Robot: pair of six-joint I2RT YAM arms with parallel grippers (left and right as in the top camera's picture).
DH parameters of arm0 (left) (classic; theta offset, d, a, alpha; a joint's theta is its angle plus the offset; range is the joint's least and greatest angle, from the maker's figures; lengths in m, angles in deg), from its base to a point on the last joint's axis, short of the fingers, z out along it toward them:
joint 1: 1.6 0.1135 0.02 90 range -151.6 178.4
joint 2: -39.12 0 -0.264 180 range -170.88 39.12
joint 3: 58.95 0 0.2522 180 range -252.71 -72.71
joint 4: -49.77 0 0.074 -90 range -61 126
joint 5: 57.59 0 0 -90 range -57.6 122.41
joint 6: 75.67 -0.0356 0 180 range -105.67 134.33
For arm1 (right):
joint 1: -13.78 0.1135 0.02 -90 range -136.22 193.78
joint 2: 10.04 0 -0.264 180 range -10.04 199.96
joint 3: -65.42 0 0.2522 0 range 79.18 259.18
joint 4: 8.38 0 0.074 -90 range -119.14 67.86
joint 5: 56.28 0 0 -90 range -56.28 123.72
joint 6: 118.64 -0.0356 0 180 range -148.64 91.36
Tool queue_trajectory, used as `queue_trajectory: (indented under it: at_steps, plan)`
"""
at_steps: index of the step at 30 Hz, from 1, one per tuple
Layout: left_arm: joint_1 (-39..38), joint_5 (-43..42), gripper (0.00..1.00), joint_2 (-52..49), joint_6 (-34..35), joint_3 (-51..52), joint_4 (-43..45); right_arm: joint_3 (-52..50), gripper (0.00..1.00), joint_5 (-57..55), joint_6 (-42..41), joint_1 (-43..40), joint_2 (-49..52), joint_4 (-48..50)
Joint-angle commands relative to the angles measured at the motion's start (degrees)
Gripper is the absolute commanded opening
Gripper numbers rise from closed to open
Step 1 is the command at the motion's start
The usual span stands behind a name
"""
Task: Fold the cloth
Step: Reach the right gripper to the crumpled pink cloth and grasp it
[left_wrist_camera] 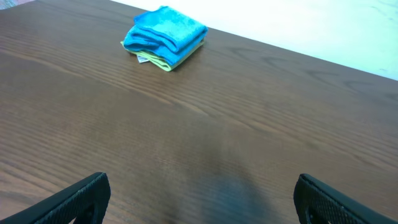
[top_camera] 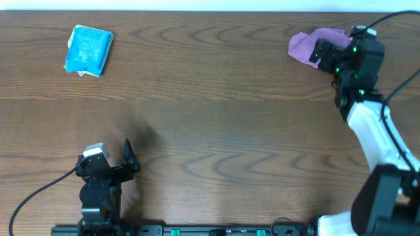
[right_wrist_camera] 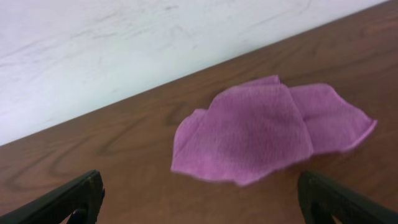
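The robot's right gripper will next move to the middle of the purple cloth's near edge (top_camera: 317, 62) (right_wrist_camera: 240, 167) and close there.
A purple cloth (top_camera: 307, 44) lies loosely rumpled at the far right of the table, partly under my right arm. In the right wrist view the purple cloth (right_wrist_camera: 261, 132) lies flat just ahead of the jaws. My right gripper (right_wrist_camera: 199, 202) is open and empty, just short of the cloth's near edge. It also shows in the overhead view (top_camera: 319, 51). A folded blue cloth (top_camera: 88, 50) with a yellow layer under it sits at the far left and also shows in the left wrist view (left_wrist_camera: 165, 37). My left gripper (left_wrist_camera: 202, 199) is open and empty near the front edge (top_camera: 131, 160).
The brown wooden table (top_camera: 210, 131) ends at a white wall along the far edge (right_wrist_camera: 124, 50). Black cables run by both arm bases.
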Motion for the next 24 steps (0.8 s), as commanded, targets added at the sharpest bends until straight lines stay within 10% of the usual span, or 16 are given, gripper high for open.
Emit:
queue_trajectory:
  at_steps: [1, 20, 22, 24]
  plan:
    - [0.1, 0.8, 0.95, 0.3, -0.2, 1.2, -0.4, 4.7, 0.99, -2.6, 2.3, -0.9, 6.6, -0.3]
    - [0.1, 0.8, 0.95, 0.3, -0.2, 1.2, -0.4, 19.4, 0.97, -6.2, 1.8, -0.9, 33.2, 1.4]
    - [0.1, 0.8, 0.95, 0.3, -0.2, 1.2, -0.4, 19.4, 0.84, -6.2, 1.8, -0.9, 33.6, 0.3]
    - [0.1, 0.8, 0.95, 0.3, -0.2, 1.2, -0.4, 19.4, 0.37, -6.2, 1.8, -0.8, 33.7, -1.6]
